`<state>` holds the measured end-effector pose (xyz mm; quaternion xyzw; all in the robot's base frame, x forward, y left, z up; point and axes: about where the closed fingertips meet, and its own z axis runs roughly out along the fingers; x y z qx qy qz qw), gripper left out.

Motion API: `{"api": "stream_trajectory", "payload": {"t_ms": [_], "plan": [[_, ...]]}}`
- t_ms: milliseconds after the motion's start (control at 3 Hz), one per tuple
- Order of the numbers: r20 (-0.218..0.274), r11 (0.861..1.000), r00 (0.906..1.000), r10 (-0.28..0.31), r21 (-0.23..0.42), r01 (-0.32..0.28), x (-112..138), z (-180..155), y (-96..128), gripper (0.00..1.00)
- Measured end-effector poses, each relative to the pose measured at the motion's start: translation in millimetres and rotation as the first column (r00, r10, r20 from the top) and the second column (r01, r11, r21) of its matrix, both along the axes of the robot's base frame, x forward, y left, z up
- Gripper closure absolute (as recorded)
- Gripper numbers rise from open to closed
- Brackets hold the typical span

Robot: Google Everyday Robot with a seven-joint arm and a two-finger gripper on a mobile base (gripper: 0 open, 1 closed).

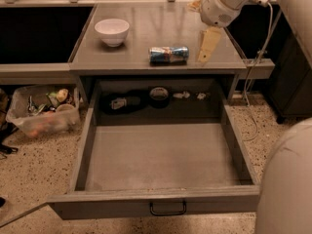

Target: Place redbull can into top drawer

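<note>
The robot's gripper needs to next move to the redbull can's middle [169, 55] and close there, between the two ends of the can.
The redbull can [168, 54] lies on its side on the grey counter [146, 28], near its front edge. The top drawer [165, 155] is pulled fully out below the counter, with its dark handle [168, 208] on the front panel. Its floor is bare except for small dark items and a tape roll [159, 94] at the back. My gripper [202, 25] hangs over the counter just right of the can and apart from it. It is open and empty, with one pale finger [208, 44] pointing down.
A white bowl [112, 30] stands on the counter's left part. A clear plastic bin [44, 111] of clutter sits on the floor at the left. A cable [253, 82] hangs at the right. Part of my pale body [287, 184] fills the lower right corner.
</note>
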<state>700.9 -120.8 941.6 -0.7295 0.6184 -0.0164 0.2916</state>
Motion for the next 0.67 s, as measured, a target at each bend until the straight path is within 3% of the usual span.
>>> {"api": "stream_trajectory", "payload": {"t_ms": [667], "plan": [[0.002,0.995,0.9980,0.062,0.080,-0.062,43.2,-41.4,57.7,0.00]]}}
